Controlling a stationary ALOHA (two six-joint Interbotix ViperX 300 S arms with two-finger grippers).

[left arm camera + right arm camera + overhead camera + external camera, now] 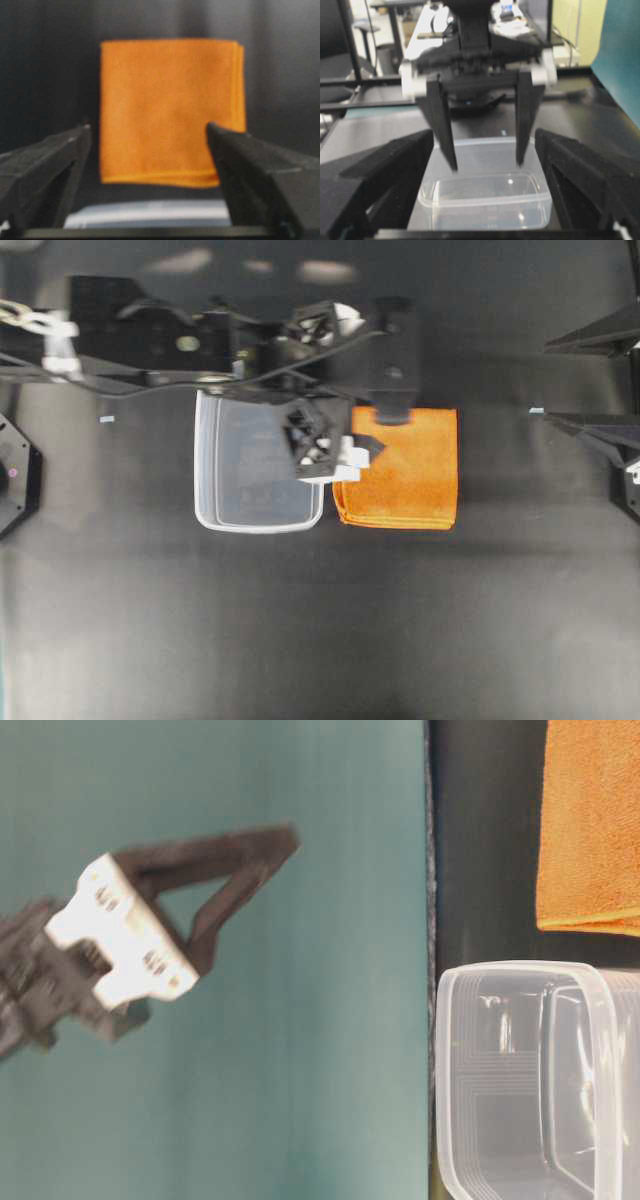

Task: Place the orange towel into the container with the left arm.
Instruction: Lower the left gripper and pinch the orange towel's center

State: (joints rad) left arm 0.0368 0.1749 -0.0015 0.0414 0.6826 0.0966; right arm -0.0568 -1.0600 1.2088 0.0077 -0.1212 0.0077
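Next, my left gripper goes to the middle of the folded orange towel [393,472] [171,119] and closes there, pinching up the cloth.
The orange towel [405,472] lies folded flat on the black table, right beside the container [250,475], a clear empty tub. My left gripper [385,430] is open and empty, raised above the tub's right rim and the towel's left edge. In the left wrist view the towel [170,105] lies ahead between the open fingers [148,127], with the tub's rim [150,215] below. The right wrist view shows the left gripper [486,165] pointing down over the container [485,200]. My right gripper [548,382] is open and empty at the far right. The towel [590,820] and the container [540,1080] also show in the table-level view.
Small pale marks sit on the table at the left [107,419] and the right [536,411]. A black fixture [15,475] stands at the left edge. A teal backdrop [300,1050] borders the table. The left gripper [285,840] looks blurred in the table-level view.
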